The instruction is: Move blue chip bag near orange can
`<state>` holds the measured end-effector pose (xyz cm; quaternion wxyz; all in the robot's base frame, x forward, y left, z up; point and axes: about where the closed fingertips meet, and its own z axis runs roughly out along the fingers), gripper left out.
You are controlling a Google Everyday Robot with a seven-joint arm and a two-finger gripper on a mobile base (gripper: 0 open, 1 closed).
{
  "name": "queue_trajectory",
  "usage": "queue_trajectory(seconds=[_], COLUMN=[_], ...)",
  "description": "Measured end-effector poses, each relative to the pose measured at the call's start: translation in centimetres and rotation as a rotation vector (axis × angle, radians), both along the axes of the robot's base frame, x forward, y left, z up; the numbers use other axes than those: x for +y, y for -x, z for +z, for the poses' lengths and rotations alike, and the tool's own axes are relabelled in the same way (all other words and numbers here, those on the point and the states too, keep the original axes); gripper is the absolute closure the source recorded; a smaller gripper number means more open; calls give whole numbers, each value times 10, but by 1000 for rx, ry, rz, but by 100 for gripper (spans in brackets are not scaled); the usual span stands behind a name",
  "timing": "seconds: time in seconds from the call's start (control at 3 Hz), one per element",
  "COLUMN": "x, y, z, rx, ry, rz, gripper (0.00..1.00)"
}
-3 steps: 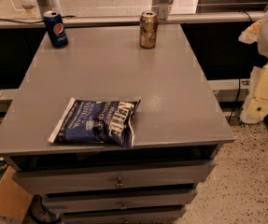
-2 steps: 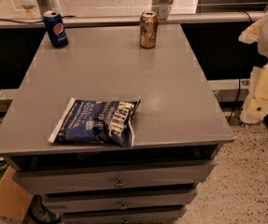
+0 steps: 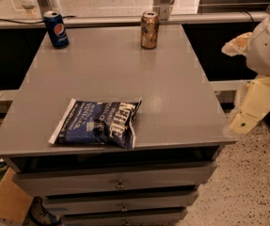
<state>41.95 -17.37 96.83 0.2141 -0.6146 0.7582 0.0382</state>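
Note:
The middle of the blue chip bag (image 3: 100, 122), between its two short ends, is the spot my gripper needs to move to next and close on.
The blue chip bag (image 3: 98, 123) lies flat near the front edge of the grey table (image 3: 181, 79), left of the middle, with its white "Kettle" lettering facing up. The orange can (image 3: 149, 29) stands upright at the table's far edge, right of the middle, well apart from the bag. My gripper (image 3: 248, 113) hangs with the white and cream arm off the table's right side, higher than the table top. It is away from both the bag and the can, and it holds nothing that I can see.
A blue Pepsi can (image 3: 57, 28) stands at the table's far left corner. Drawers (image 3: 119, 182) run below the table top. A rail and glass partition (image 3: 210, 18) run behind the table. A cardboard box (image 3: 3, 201) sits on the floor at the lower left.

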Motion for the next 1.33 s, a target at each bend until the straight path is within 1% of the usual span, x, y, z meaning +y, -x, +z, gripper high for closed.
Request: queue_trajectory(seconds=[0.33,0.67,1.0,1.33], x=[51,62,61,62], y=[12,13,13,15], z=[-9,-6,-6,-10], rx=[-20,-21,-22,-28], ry=[-138,-175,-170,-189], rz=[80,89,88,80], gripper=[0,0,0,0])
